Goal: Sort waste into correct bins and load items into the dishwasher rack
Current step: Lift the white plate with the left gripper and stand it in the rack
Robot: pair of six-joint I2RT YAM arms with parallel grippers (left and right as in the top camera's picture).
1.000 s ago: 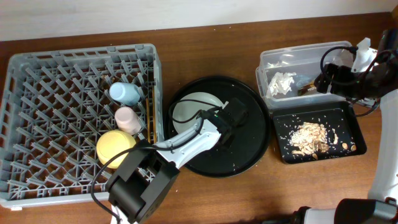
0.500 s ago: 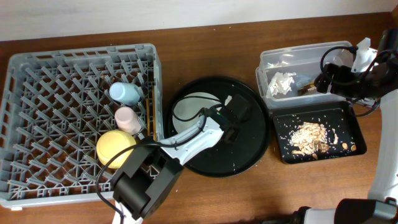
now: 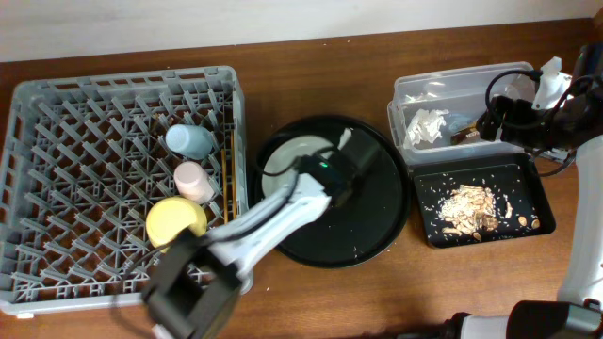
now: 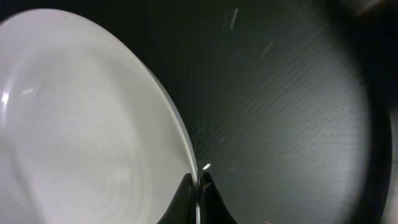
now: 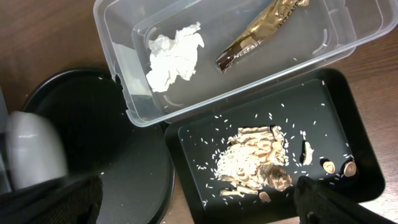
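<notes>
The plate will go upright in the dishwasher rack's back corner (image 3: 228,102) beside the blue cup, set there by my left gripper.
The pale white-green plate (image 3: 285,162) is being lifted off the round black tray (image 3: 372,231). My left gripper (image 3: 327,175) is shut on the plate's right rim, as the left wrist view shows with the fingers (image 4: 199,182) pinching the plate (image 4: 81,124). The grey dishwasher rack (image 3: 85,113) holds the blue cup (image 3: 188,141), pink cup (image 3: 193,179), yellow bowl (image 3: 176,219) and chopsticks (image 3: 227,169). My right gripper (image 5: 199,199) is open and empty above the bins. The napkin (image 5: 174,53) and wrapper (image 5: 258,31) lie in the clear tub (image 5: 118,68). Food scraps (image 5: 255,158) lie in the black rectangular tray (image 5: 193,137).
The clear tub (image 3: 471,77) and black rectangular tray (image 3: 429,198) sit one behind the other at the right, close to the round tray's edge. Small crumbs are scattered on the round tray (image 4: 292,112). The rack's right wall stands next to the round tray.
My left gripper has shut on the plate's right rim and begun to lift the plate. The right arm has not moved.
</notes>
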